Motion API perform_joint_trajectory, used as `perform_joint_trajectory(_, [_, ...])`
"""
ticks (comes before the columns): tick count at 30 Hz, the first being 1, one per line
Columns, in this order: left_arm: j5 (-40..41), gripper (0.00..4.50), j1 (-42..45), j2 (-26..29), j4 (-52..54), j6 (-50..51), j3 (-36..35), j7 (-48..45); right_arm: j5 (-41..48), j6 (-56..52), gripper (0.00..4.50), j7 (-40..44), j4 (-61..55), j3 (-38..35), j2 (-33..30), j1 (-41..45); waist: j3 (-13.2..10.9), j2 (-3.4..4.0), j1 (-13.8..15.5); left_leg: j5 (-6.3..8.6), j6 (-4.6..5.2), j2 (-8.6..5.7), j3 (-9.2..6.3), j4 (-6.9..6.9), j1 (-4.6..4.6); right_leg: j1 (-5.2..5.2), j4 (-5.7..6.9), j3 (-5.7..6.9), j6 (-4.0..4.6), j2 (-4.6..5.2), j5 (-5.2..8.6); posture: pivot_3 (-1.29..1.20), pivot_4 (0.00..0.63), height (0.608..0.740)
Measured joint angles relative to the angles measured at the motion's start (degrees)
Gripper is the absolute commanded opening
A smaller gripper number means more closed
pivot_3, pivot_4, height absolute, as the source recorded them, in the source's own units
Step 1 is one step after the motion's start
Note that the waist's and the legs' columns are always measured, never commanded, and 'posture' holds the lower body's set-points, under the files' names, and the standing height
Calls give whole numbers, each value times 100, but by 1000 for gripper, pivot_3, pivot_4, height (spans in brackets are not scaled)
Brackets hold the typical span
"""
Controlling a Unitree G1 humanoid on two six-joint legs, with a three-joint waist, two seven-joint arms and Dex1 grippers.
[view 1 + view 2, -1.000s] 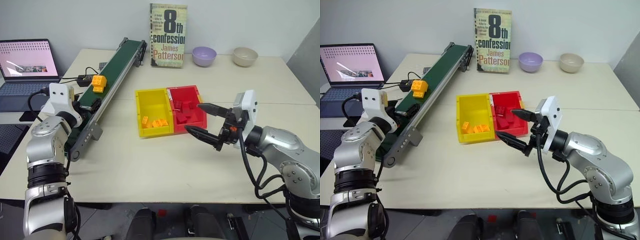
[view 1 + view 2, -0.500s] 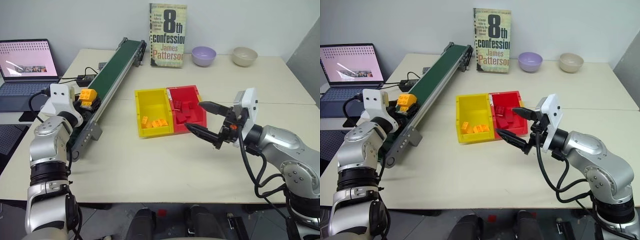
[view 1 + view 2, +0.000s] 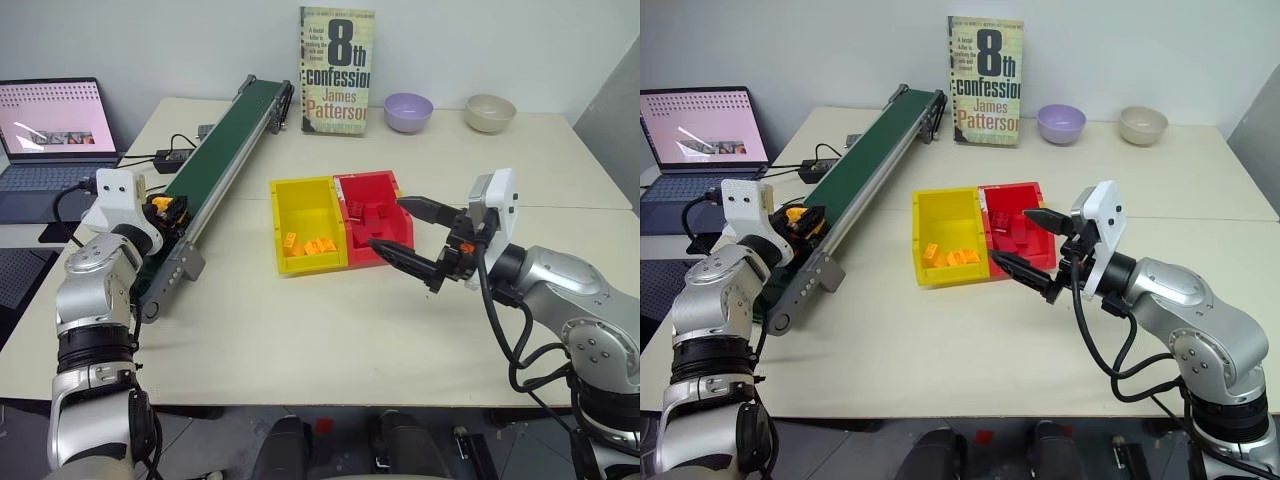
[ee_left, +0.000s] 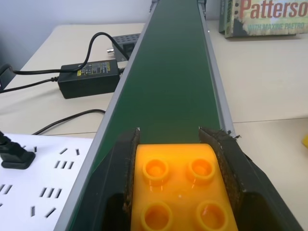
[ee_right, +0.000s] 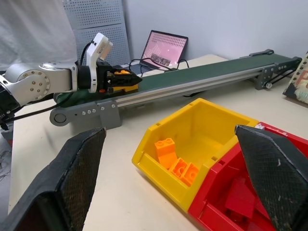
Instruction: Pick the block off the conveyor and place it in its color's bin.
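Observation:
My left gripper is to release the orange-yellow block, still at the conveyor's near end, in the yellow bin point(image 3: 295, 215). The block will go just behind the orange bricks.
The orange-yellow block point(image 4: 180, 192) sits at the near end of the dark green conveyor point(image 3: 225, 140). My left gripper point(image 3: 165, 207) is shut on it, one black finger point(image 4: 126, 159) pressed against each side. The yellow bin point(image 3: 305, 215) stands to the right of the belt with a few orange bricks in it. Beyond it, my right gripper point(image 3: 386, 222) hovers open over the front of the red bin point(image 3: 385, 180), holding nothing.
Dark red bricks lie in the red bin. A book point(image 3: 336, 70) stands at the back, with a purple bowl point(image 3: 408, 112) and a beige bowl point(image 3: 490, 113) beside it. A laptop point(image 3: 55, 120), a power adapter point(image 4: 89, 79) and a white power strip point(image 4: 38, 192) lie left of the belt.
The block rode down the belt to my left gripper, whose fingers went from open to shut on it. The right gripper hardly moved.

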State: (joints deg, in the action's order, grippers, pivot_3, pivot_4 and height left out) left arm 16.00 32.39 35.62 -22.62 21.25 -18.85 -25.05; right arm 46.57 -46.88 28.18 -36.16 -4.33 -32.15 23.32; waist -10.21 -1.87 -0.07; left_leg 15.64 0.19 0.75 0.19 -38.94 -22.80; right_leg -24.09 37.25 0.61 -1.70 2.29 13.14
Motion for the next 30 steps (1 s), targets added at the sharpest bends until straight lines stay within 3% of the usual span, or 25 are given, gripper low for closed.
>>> perform_joint_trajectory(7, [80, 1536, 39, -2, 238, 259, 13, -34, -51, -4, 4500, -188, -9, -6, -13, -6, 0, 0, 30, 0, 0, -3, -5, -1, -3, 1, 1, 6, 0, 18, 0, 0, 150, 740])
perform_joint_trajectory(15, [205, 1536, 1584, -503, 395, 493, 1143, -1178, -303, -126, 4500, -741, -412, -127, -176, -506, 2, -3, 124, 0, 1, -16, 15, -1, -9, 0, -12, 6, -4, 3, -2, 0, 150, 740])
perform_joint_trajectory(20, [7, 1536, 1959, -977, -250, 243, 1895, -1870, -249, -245, 4500, -941, -844, -118, -173, -896, 2, -3, 34, 1, 2, -5, 19, -1, -7, -4, -11, 3, -4, -13, -2, 0, 150, 740])
perform_joint_trajectory(26, [-322, 1536, 2121, -1067, -958, -161, 2129, -2083, -60, -337, 4500, -1201, -1102, -141, -83, -1042, 1, -3, -27, 1, 2, 5, 5, 0, -3, -6, -2, 6, -5, -28, -2, 0, 150, 740])
perform_joint_trajectory(30, [-394, 2420, 2152, -1066, -1196, -302, 2126, -2191, 95, -388, 4500, -1437, -1277, -230, -46, -1087, 2, -3, -5, 1, 2, 3, 6, 0, -5, -4, -3, 7, -5, -25, -1, 0, 150, 740])
